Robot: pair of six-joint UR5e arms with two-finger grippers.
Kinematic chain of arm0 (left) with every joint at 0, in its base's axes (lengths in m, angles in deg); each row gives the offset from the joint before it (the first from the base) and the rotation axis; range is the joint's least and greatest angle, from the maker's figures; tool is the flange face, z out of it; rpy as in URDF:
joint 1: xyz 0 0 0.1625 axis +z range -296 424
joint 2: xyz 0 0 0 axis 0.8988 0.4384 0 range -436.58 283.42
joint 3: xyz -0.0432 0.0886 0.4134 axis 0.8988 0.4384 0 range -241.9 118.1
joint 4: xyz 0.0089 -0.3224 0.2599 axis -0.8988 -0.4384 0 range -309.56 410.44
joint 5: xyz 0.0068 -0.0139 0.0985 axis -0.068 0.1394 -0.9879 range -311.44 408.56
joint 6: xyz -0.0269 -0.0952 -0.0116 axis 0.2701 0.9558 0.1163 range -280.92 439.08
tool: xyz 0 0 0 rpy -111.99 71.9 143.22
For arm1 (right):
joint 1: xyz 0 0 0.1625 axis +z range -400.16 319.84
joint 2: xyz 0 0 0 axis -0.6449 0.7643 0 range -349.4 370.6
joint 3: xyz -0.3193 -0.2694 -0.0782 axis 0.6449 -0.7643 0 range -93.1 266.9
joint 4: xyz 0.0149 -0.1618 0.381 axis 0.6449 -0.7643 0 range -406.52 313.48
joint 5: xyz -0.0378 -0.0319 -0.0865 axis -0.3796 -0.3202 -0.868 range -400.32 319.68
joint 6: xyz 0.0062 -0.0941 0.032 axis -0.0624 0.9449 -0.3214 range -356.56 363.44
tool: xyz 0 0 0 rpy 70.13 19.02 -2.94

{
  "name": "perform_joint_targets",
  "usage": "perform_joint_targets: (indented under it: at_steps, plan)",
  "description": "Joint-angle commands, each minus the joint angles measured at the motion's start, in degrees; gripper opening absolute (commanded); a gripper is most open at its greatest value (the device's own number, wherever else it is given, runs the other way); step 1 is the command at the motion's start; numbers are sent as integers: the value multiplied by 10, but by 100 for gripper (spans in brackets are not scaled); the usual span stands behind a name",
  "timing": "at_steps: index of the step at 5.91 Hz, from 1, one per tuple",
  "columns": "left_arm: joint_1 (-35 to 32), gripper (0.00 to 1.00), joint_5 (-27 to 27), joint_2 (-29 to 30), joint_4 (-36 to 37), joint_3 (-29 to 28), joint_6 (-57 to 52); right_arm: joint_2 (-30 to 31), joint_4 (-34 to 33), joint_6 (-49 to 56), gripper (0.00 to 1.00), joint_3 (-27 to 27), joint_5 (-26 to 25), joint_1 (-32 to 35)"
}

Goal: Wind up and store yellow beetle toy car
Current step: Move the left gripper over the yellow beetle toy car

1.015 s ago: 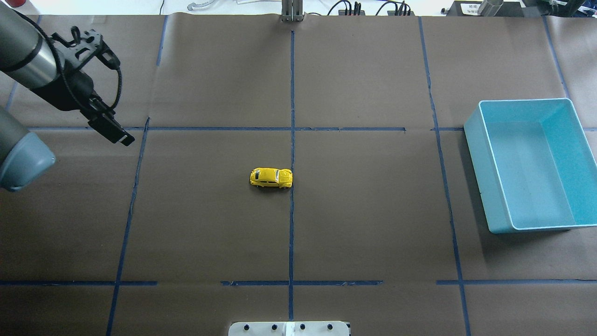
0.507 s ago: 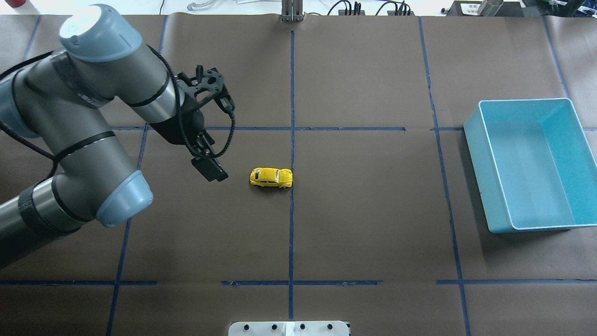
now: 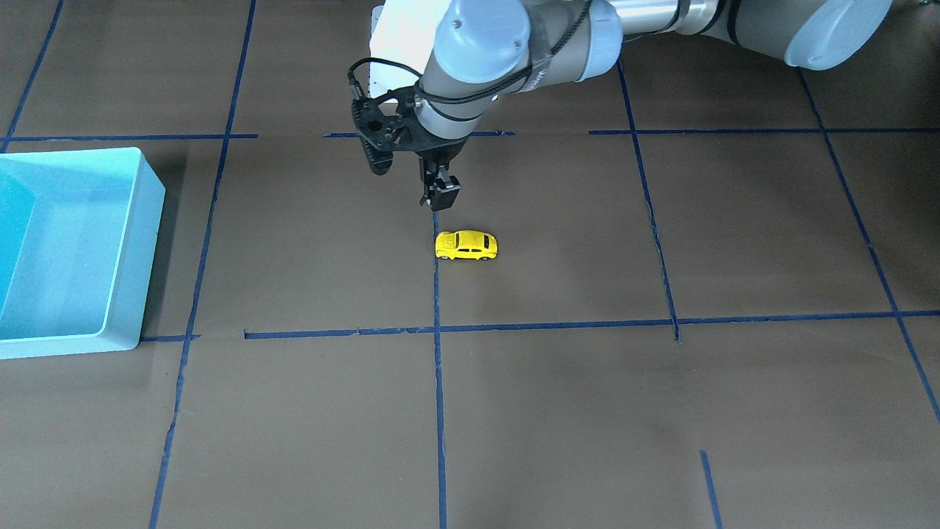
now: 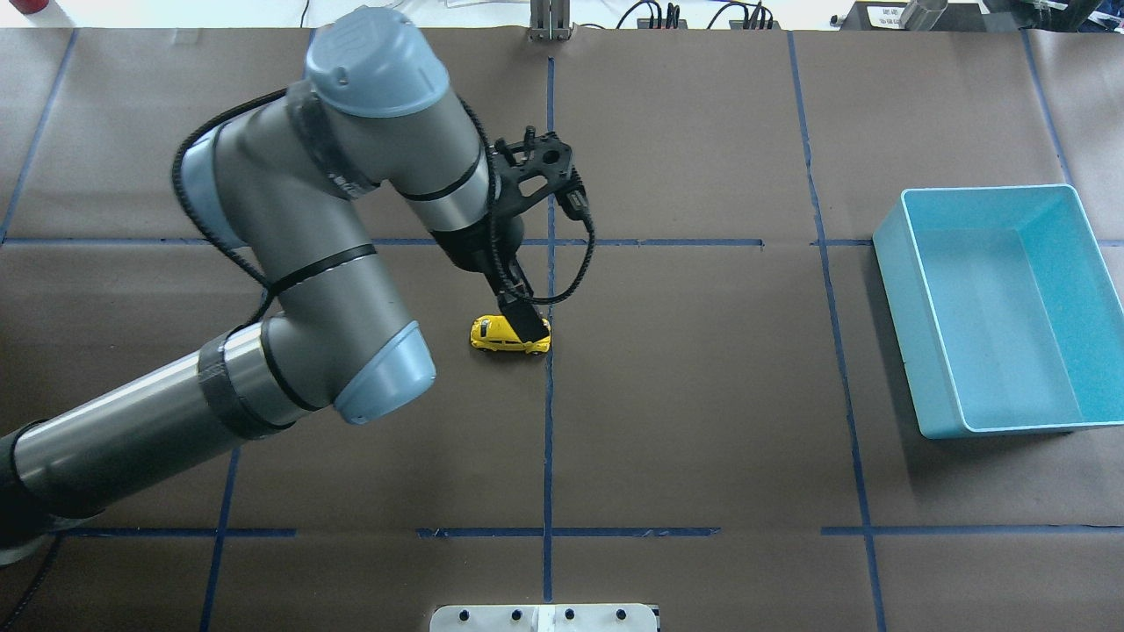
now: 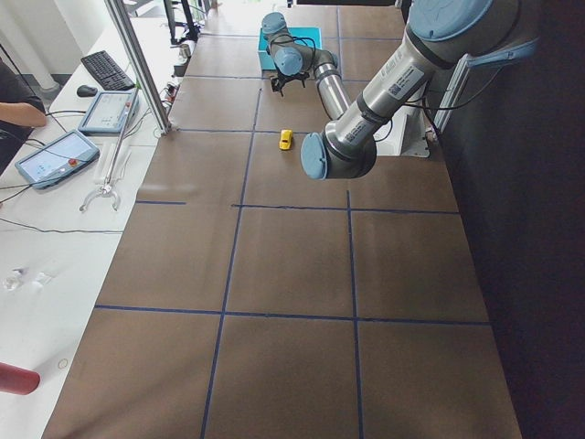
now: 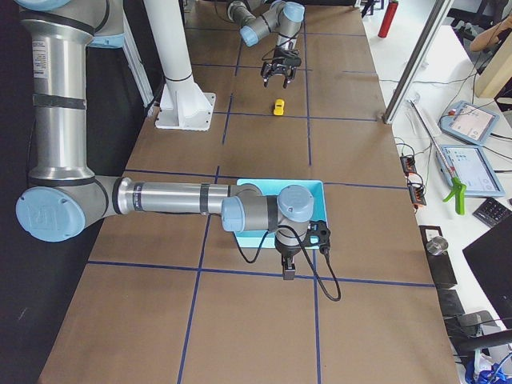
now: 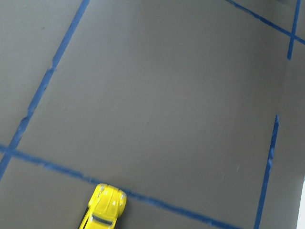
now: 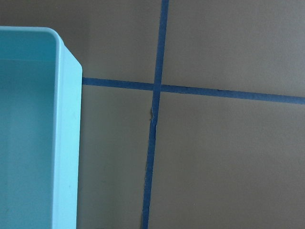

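Observation:
Next, I close my left gripper across the hood [image 3: 447, 246] [image 7: 108, 200] of the yellow beetle toy car, at the headlight end next to the centre tape line.
The yellow beetle toy car [image 4: 490, 335] stands on its wheels at the table's middle, beside the centre tape line. It also shows in the front view [image 3: 467, 245] and at the bottom edge of the left wrist view [image 7: 105, 208]. My left gripper [image 4: 525, 325] hangs above the car, apart from it, pointing down, and holds nothing; in the front view [image 3: 439, 200] it is clearly higher than the car. Its jaws look open. My right gripper [image 6: 286, 270] shows only in the exterior right view, by the bin's corner; I cannot tell if it is open or shut.
A teal open bin [image 4: 896, 307] stands at the table's right side, with nothing visible inside; its wall shows in the right wrist view [image 8: 66, 143]. Brown paper with blue tape lines [image 4: 549, 439] covers the table. A white mounting plate [image 4: 544, 617] is at the near edge.
My left arm has swung in from the table's far left to the middle, bringing its gripper over the car. The car has not moved.

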Motion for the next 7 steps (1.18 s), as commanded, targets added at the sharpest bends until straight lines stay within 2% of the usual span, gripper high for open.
perform_joint_targets:
  at_steps: [1,2,4,5,7]
  plan:
    - [18,100,-72,38,107,-25,-190,1,0,0,100,0,0,0]
    - [18,100,-118,39,135,-25,-280,1,0,0,100,0,0,0]
    - [18,100,-218,37,158,-28,-343,1,0,0,100,0,0,0]
    - [28,100,-248,31,153,-31,-346,1,0,0,100,0,0,0]
    - [51,100,-265,6,117,-42,-318,1,0,0,100,1,0,0]
